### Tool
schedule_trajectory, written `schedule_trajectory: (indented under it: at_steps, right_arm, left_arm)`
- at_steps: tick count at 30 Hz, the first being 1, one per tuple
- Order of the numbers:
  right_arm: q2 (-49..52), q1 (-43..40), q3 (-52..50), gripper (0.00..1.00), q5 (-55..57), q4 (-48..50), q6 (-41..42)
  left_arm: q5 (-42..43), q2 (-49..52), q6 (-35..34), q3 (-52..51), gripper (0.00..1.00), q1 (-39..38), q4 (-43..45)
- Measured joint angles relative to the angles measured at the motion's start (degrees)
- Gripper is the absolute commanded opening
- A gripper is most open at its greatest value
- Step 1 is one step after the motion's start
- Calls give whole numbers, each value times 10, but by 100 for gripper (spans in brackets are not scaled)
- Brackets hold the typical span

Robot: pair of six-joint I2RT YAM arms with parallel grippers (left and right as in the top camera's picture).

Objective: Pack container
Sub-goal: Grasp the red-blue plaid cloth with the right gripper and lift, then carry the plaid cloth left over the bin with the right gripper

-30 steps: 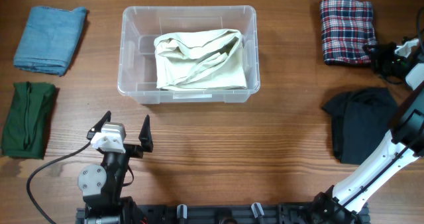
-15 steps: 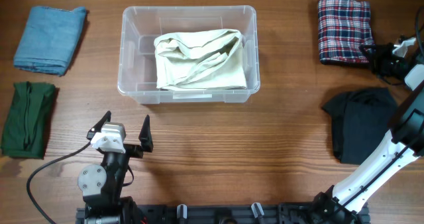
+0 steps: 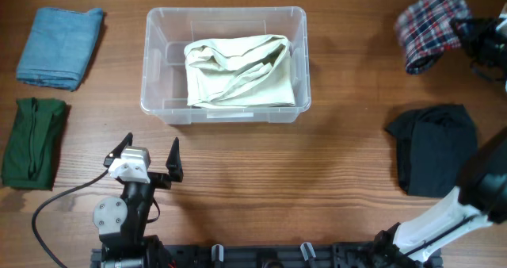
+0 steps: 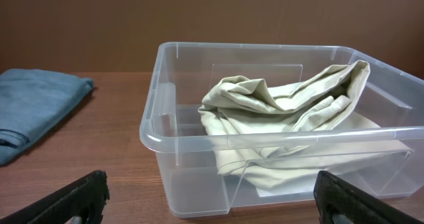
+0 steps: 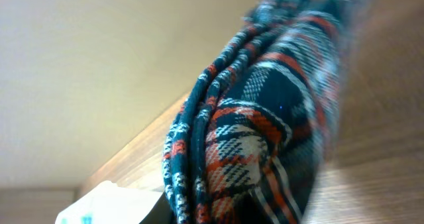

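I should let go of the folded plaid cloth with my right gripper over the cream cloth's back edge inside the clear container (image 3: 261, 42).
The clear container (image 3: 155, 70) stands at the table's middle back with a crumpled cream cloth (image 3: 238, 71) inside. In the left wrist view its rim (image 4: 265, 142) and the cream cloth (image 4: 285, 108) take up the middle and right of the frame. My left gripper (image 3: 147, 158) sits open in front of the container, apart from it, with its black fingertips (image 4: 79, 199) at the frame's bottom corners. At the far right, my right gripper (image 3: 463, 32) is shut on a folded plaid cloth (image 3: 428, 28), which hangs tilted above the table. The plaid cloth (image 5: 265, 124) covers the right wrist view and hides the fingers.
A blue cloth (image 3: 59, 46) lies at the back left, with a dark green cloth (image 3: 32, 141) in front of it. A black cloth (image 3: 432, 145) lies at the right, below the lifted plaid one. The blue cloth (image 4: 33, 108) also shows left of the container.
The plaid cloth lay flat on the table; now my right gripper has lifted it, tilted it and carried it a little to the right. My left arm has not moved.
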Motion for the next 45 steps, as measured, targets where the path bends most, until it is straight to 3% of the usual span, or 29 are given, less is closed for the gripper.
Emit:
schedule_trajectory:
  at_steps: [11, 18, 33, 45]
  right_arm:
    - [-134, 101, 0, 4, 29, -34, -50]
    - [-183, 227, 0, 4, 28, -34, -51]
    - [-185, 553, 0, 4, 44, 39, -39]
    - [-113, 603, 2, 4, 99, 104, -66]
  left_arm:
    - [0, 0, 0, 0, 100, 0, 0]
    - [0, 0, 0, 0, 100, 0, 0]
    - [0, 0, 0, 0, 100, 0, 0]
    - [0, 0, 0, 0, 100, 0, 0]
